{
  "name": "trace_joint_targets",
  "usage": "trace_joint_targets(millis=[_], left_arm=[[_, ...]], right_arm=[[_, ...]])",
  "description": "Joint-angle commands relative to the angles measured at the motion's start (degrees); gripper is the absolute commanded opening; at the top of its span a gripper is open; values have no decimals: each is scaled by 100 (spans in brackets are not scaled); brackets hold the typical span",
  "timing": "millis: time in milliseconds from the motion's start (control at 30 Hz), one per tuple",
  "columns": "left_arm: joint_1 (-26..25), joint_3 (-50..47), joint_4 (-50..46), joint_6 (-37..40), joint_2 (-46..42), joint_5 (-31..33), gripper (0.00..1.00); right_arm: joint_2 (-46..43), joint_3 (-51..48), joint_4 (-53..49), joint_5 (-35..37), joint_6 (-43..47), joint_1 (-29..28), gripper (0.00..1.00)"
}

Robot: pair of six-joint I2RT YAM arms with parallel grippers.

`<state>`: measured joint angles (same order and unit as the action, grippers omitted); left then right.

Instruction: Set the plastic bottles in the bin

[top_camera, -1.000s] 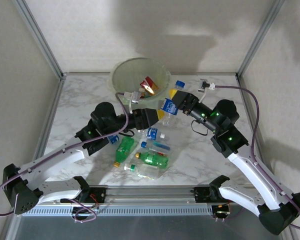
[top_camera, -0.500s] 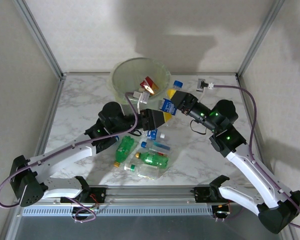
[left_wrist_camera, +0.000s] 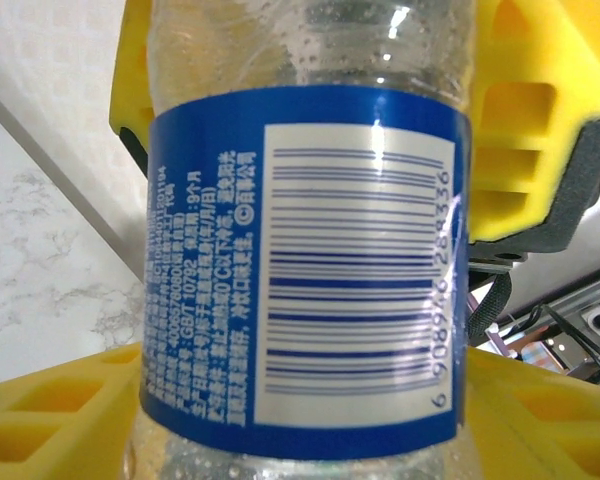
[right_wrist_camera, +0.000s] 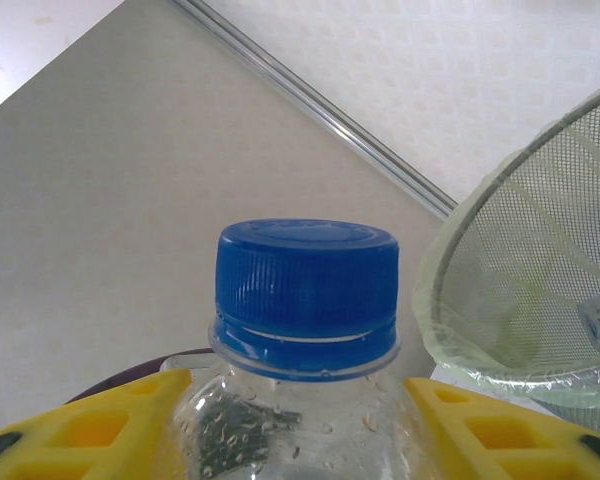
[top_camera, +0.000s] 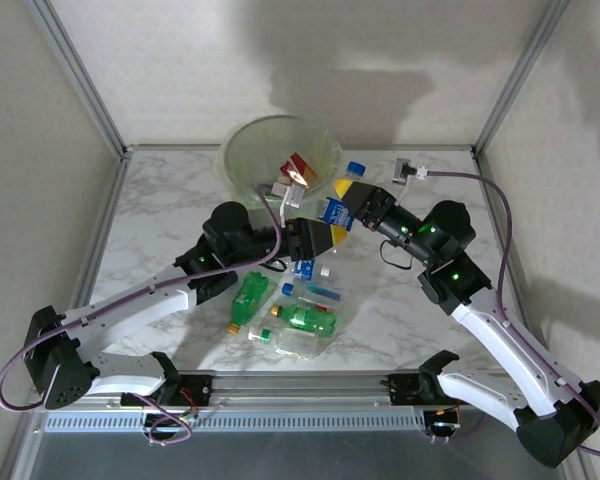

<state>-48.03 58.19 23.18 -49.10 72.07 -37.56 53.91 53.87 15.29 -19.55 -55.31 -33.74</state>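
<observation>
My left gripper has the blue-capped clear bottle. It will let go of it inside the pale-green bin [top_camera: 267, 188], next to the shiny red packet.
A clear plastic bottle [top_camera: 332, 211] with a blue label [left_wrist_camera: 310, 260] and blue cap [right_wrist_camera: 305, 290] hangs above the table, just in front of the bin [top_camera: 235, 150]. My right gripper [top_camera: 342, 208] is shut on its shoulder, yellow fingers [right_wrist_camera: 100, 420] on both sides below the cap. My left gripper [top_camera: 318, 238] has come in from the left; its fingers [left_wrist_camera: 60, 400] press both sides of the label, with the right gripper's fingers [left_wrist_camera: 525, 120] further up the bottle. The pale-green bin [right_wrist_camera: 500, 300] holds a shiny red packet [top_camera: 298, 168].
More bottles lie on the marble below the grippers: two green ones [top_camera: 248, 298] [top_camera: 308, 318], a blue-labelled one [top_camera: 303, 267] and a clear one [top_camera: 280, 340]. A white connector [top_camera: 410, 170] is fixed to my right arm's wrist camera.
My left arm has swung right to the bottle held by the right gripper, and its jaws have closed in on the label. The right gripper has stayed put.
</observation>
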Motion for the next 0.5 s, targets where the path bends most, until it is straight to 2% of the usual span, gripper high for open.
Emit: trace_joint_targets(millis=[0,100,167,267,300,400,467], left_arm=[[-49,214,-50,330,-105,136,61],[-39,225,-144,413,-146,248,58],[-18,261,-309,533,-192,398,56],[76,334,-419,696,-279,486,57],[132,402,-715,795,-299,567,57],[404,868,-1640,1231,-245,866,57],[682,1227,-2172,1419,-164,1064,58]], right_arm=[[-14,17,98,57,9,16,54],[-18,103,-22,153,60,19,59],[-33,235,-275,339,169,19,69],[-105,444,-807,784,343,25,88],[-151,520,-1063,1046,399,25,92],[-319,695,-1857,1928,515,49,98],[-420,745,-2299,2334,579,76,99]])
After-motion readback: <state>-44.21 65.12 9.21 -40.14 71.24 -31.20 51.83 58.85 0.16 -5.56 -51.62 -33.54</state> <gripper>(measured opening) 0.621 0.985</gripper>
